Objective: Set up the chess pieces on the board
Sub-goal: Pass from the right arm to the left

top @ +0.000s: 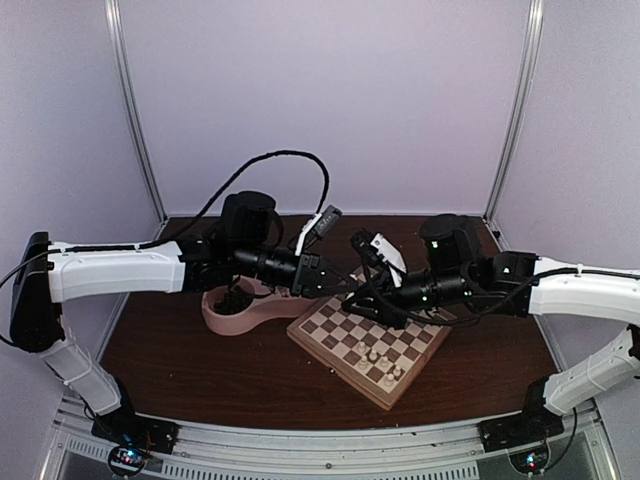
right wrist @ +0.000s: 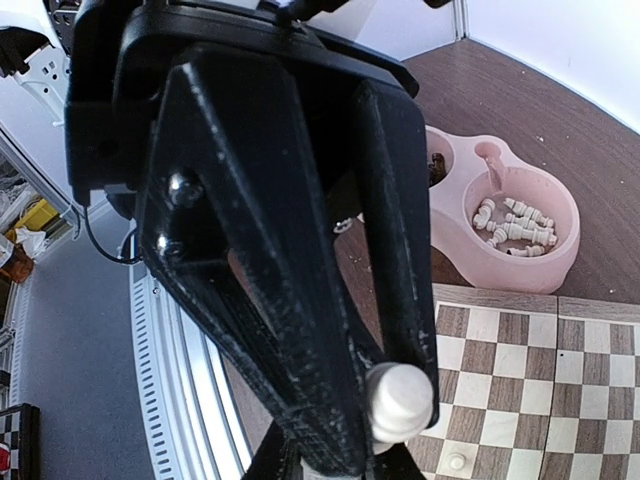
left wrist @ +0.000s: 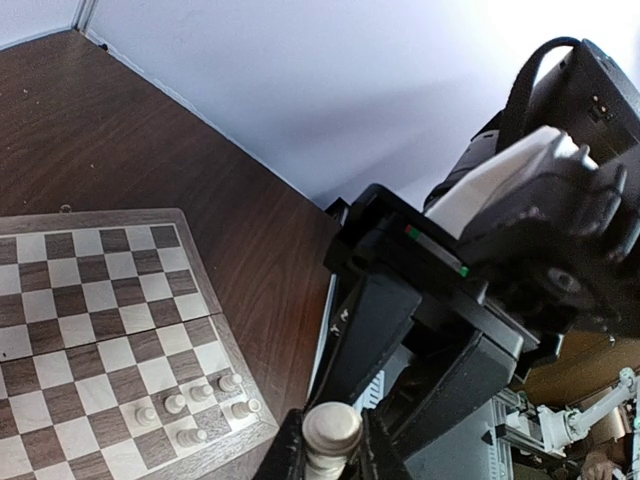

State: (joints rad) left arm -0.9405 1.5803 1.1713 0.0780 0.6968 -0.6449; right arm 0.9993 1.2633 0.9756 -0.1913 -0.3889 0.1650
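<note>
My left gripper will release the cream-white chess piece, now high in the air between my two grippers, on the light near-edge square point(top: 339, 343) point(left wrist: 123, 461), past the white pieces toward the dish.
My left gripper point(top: 345, 283) is shut on a cream-white chess piece point(left wrist: 332, 428), held in the air over the far corner of the board point(top: 340, 330). My right gripper point(top: 362, 290) meets it tip to tip, and its fingers point(left wrist: 365, 335) are also shut on the piece. The piece also shows in the right wrist view point(right wrist: 400, 400) between the left gripper's black fingers point(right wrist: 300, 300). Several white pieces point(top: 380, 362) stand in the board's near corner, also seen in the left wrist view point(left wrist: 190, 410).
A pink double-bowl dish point(top: 235, 310) lies left of the board. One bowl holds several loose white pieces point(right wrist: 515, 225), the other holds dark ones. Both arms cross above the board's far side. Purple walls stand close behind the table.
</note>
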